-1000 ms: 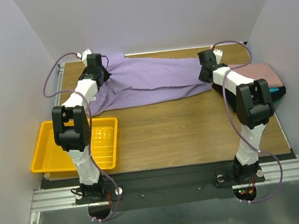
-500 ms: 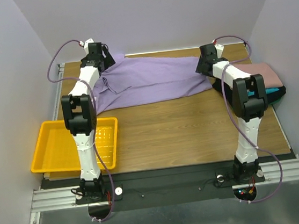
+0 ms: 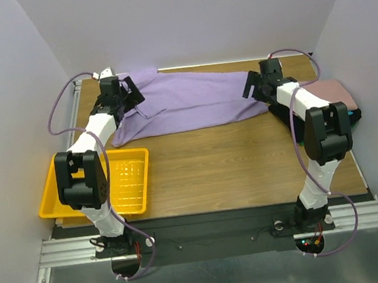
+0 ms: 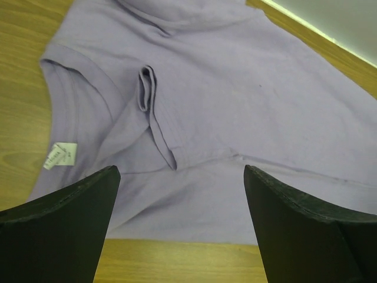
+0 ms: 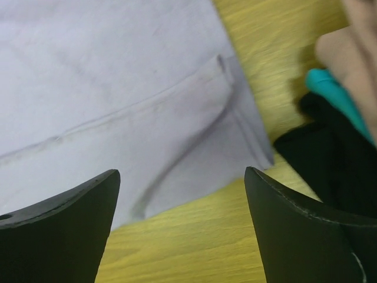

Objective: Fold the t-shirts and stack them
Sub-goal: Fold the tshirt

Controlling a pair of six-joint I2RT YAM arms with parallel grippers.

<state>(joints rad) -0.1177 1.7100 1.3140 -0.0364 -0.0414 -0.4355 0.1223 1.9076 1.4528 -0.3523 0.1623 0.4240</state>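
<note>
My left gripper is to go down next to the lavender t-shirt's collar (image 3: 118, 132) (image 4: 54, 186), and it will close there, just on the near side of the shirt's white label.
The lavender t-shirt (image 3: 191, 103) lies spread flat across the far half of the table, its collar end to the left. My left gripper (image 3: 131, 97) hovers open over that collar end. In the left wrist view the gripper (image 4: 181, 171) is empty, with the shirt (image 4: 224, 100) and its white label (image 4: 60, 155) below. My right gripper (image 3: 252, 86) is open and empty above the shirt's right hem corner (image 5: 118, 88). Folded t-shirts are stacked at the far right: pink (image 3: 337, 94) on top, then teal (image 5: 330, 88) and black (image 5: 330, 153).
A yellow plastic tray (image 3: 132, 179) sits at the near left, partly under my left arm. White walls enclose the table on the left, the far side and the right. Bare wood (image 3: 232, 164) fills the near middle.
Both grippers have gone from shut to open and let go of the lavender shirt, which now rests on the table. Both have lifted slightly, and the left arm's elbow has swung left.
</note>
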